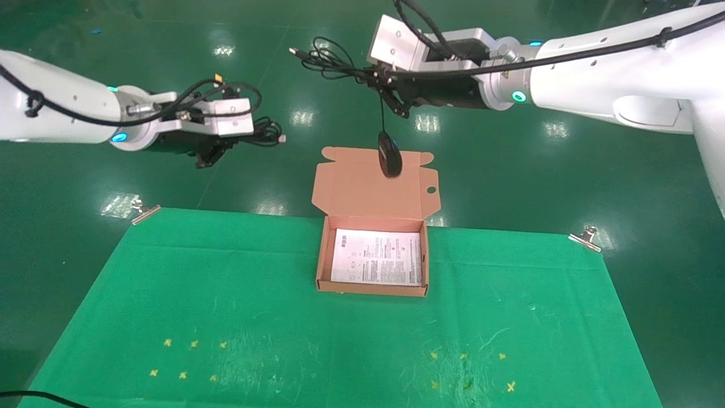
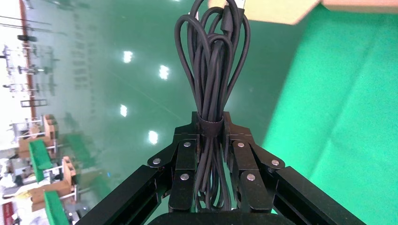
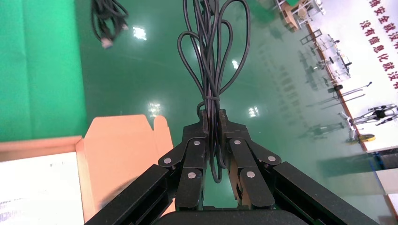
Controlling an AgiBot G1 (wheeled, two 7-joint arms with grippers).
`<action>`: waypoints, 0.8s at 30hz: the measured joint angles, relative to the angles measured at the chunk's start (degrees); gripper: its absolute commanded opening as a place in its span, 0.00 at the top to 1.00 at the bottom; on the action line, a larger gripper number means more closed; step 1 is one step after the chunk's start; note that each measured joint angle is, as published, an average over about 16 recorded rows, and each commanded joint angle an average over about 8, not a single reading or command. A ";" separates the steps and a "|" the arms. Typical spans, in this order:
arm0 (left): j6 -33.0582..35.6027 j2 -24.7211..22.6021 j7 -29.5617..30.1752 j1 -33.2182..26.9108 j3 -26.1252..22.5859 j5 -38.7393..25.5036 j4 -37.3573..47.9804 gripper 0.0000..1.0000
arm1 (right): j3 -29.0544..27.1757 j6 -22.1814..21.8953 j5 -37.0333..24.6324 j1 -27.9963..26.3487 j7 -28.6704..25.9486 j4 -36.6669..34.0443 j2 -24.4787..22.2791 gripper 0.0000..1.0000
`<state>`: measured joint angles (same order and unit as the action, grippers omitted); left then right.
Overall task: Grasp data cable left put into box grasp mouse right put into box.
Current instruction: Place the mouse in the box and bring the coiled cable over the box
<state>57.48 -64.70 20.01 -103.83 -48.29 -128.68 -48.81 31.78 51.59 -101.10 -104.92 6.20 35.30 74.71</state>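
Note:
My right gripper will release the mouse's bunched cord on the white sheet's far edge (image 1: 382, 237), next to the fold of the box's lid.
My left gripper (image 1: 249, 134) is shut on the data cable (image 1: 267, 131), a black bundled coil, and holds it in the air beyond the table, left of the box; the left wrist view shows the coil (image 2: 211, 70) pinched between the fingertips (image 2: 210, 123). My right gripper (image 1: 378, 77) is shut on the mouse's bunched cord (image 1: 328, 56), also seen in the right wrist view (image 3: 213, 56). The black mouse (image 1: 389, 154) dangles on its cord above the open lid (image 1: 362, 190) of the orange-brown box (image 1: 322, 258). A white printed sheet (image 1: 376, 258) lies inside.
The box stands at the far middle edge of the green cloth (image 1: 226, 294), which metal clips (image 1: 144, 211) (image 1: 586, 237) hold at the far corners. Yellow cross marks (image 1: 187, 360) lie near the front. Shiny green floor lies beyond the table.

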 measured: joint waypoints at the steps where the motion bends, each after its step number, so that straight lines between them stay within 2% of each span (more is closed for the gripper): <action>1: 0.54 0.46 0.26 0.22 -0.03 0.01 -0.68 1.00 | 0.13 0.06 -0.08 0.20 0.09 -0.05 0.09 1.00; 12: 6.25 4.93 5.75 2.39 -0.43 -1.54 -9.16 1.00 | 2.63 0.96 -1.02 3.03 -1.02 -0.33 1.68 1.00; 24: 8.52 6.58 10.15 3.63 -0.69 -3.64 -14.57 1.00 | 7.90 -0.18 -0.05 6.80 -5.34 0.43 2.86 1.00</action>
<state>66.00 -58.12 30.17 -100.20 -48.98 -132.33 -63.38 39.68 51.41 -101.15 -98.12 0.86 35.72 77.57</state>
